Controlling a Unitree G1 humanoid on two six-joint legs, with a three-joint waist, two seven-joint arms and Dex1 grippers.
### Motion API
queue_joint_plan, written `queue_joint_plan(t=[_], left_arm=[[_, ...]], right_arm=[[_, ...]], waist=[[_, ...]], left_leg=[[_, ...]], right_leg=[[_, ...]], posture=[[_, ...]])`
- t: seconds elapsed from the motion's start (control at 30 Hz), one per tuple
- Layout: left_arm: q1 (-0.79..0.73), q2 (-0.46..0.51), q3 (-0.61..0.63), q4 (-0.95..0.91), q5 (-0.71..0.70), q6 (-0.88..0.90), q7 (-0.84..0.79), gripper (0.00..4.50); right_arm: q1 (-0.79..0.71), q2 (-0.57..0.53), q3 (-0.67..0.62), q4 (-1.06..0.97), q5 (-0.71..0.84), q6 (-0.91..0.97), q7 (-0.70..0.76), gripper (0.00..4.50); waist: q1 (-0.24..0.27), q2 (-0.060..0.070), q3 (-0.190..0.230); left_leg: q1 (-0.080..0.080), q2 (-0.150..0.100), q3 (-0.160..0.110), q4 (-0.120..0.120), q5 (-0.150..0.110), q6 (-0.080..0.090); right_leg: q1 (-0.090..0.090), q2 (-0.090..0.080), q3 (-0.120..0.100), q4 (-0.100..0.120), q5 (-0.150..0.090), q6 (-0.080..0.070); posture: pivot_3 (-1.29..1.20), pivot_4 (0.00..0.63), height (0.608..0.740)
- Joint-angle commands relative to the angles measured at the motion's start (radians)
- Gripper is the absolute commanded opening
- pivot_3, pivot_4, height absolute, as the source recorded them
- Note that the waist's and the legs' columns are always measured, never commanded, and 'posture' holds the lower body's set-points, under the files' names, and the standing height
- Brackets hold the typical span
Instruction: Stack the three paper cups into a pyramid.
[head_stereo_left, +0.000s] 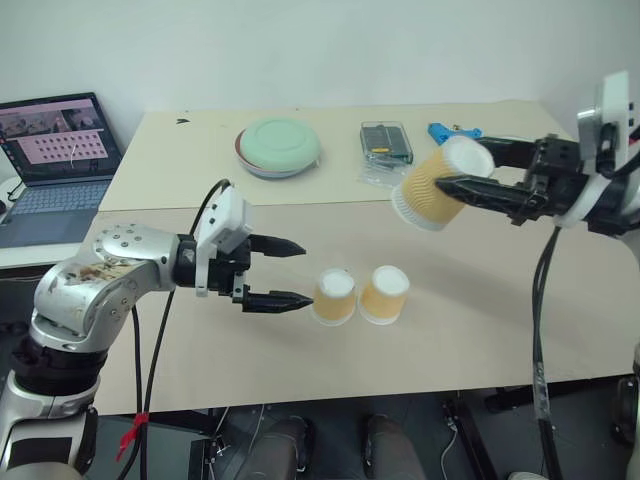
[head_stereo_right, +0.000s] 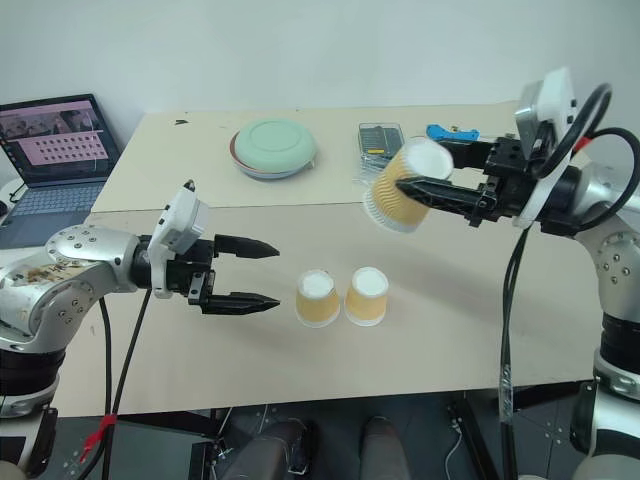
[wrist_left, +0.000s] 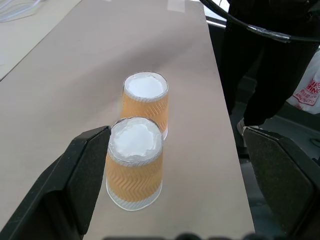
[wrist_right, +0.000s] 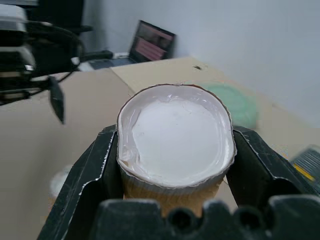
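My right hand will lay the third paper cup, now tilted in the air above the pair, across the white tops of both standing cups (head_stereo_left: 363, 284).
Two tan-orange paper cups stand upside down and side by side on the table, the left cup (head_stereo_left: 334, 296) not quite touching the right cup (head_stereo_left: 384, 294). My left gripper (head_stereo_left: 307, 273) is open just left of them, fingertips pointing at the left cup without touching it. In the left wrist view the near cup (wrist_left: 134, 167) lies between the spread fingers (wrist_left: 85, 170). A third paper cup (head_stereo_left: 438, 185) hangs tilted in the air, above and to the right of the pair, with my right gripper (head_stereo_left: 458, 170) shut on it near its white base (wrist_right: 176, 135).
A pale green bowl (head_stereo_left: 279, 146) sits at the back of the table, with a clear plastic case (head_stereo_left: 386, 142) and a blue object (head_stereo_left: 452, 131) to its right. An open laptop (head_stereo_left: 55, 160) stands on a side surface at the left. The table's front edge (head_stereo_left: 300, 400) is near.
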Motion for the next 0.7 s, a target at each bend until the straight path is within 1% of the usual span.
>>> queue_joint_plan(t=[0.03, 0.13, 0.23, 0.3, 0.47, 0.7], left_arm=[[-0.010, 0.003, 0.008, -0.025, -0.001, -0.021, -0.001, 4.50], [-0.011, 0.003, 0.010, -0.027, -0.002, -0.019, 0.002, 4.50], [-0.008, 0.003, 0.012, -0.029, -0.004, -0.017, 0.005, 4.50], [-0.005, 0.003, 0.016, -0.033, -0.009, -0.011, 0.011, 4.50], [0.002, 0.005, 0.021, -0.040, -0.013, -0.007, 0.022, 4.50], [0.012, 0.006, 0.027, -0.055, -0.024, 0.001, 0.036, 4.50]], right_arm=[[-0.062, -0.018, 0.087, -0.015, 0.008, 0.007, 0.121, 2.67], [-0.076, -0.010, 0.164, -0.019, -0.031, -0.015, 0.173, 2.67], [-0.086, 0.012, 0.218, 0.003, -0.087, -0.049, 0.184, 2.67], [-0.097, 0.032, 0.249, 0.021, -0.121, -0.065, 0.187, 2.67], [-0.116, 0.063, 0.284, 0.056, -0.183, -0.105, 0.202, 2.67], [-0.123, 0.106, 0.306, 0.067, -0.231, -0.127, 0.200, 2.67]], waist=[[0.000, 0.000, 0.000], [0.001, 0.000, 0.000], [0.003, 0.000, 0.000], [0.003, 0.000, 0.000], [0.003, 0.000, 0.000], [0.003, 0.000, 0.000]], left_leg=[[0.000, 0.000, 0.000, 0.000, 0.000, 0.000], [0.000, 0.000, 0.000, 0.000, 0.000, 0.000], [-0.001, 0.000, 0.000, 0.000, 0.000, 0.000], [-0.001, -0.001, 0.000, 0.000, 0.000, 0.000], [-0.001, 0.000, 0.000, 0.000, 0.000, 0.000], [-0.001, 0.000, 0.000, 0.000, 0.000, 0.000]], right_leg=[[0.000, 0.000, 0.000, 0.000, 0.000, 0.000], [-0.001, 0.000, 0.000, 0.000, 0.000, 0.000], [-0.002, 0.000, 0.000, 0.001, 0.001, -0.001], [-0.002, 0.000, 0.000, 0.001, 0.003, -0.005], [-0.002, 0.000, 0.000, 0.001, 0.004, -0.006], [-0.002, 0.000, 0.000, 0.002, 0.004, -0.006]], posture=[[0.00, 0.150, 0.733], [0.00, 0.150, 0.733], [0.00, 0.150, 0.733], [0.00, 0.150, 0.733], [0.00, 0.150, 0.733], [0.00, 0.150, 0.733]])
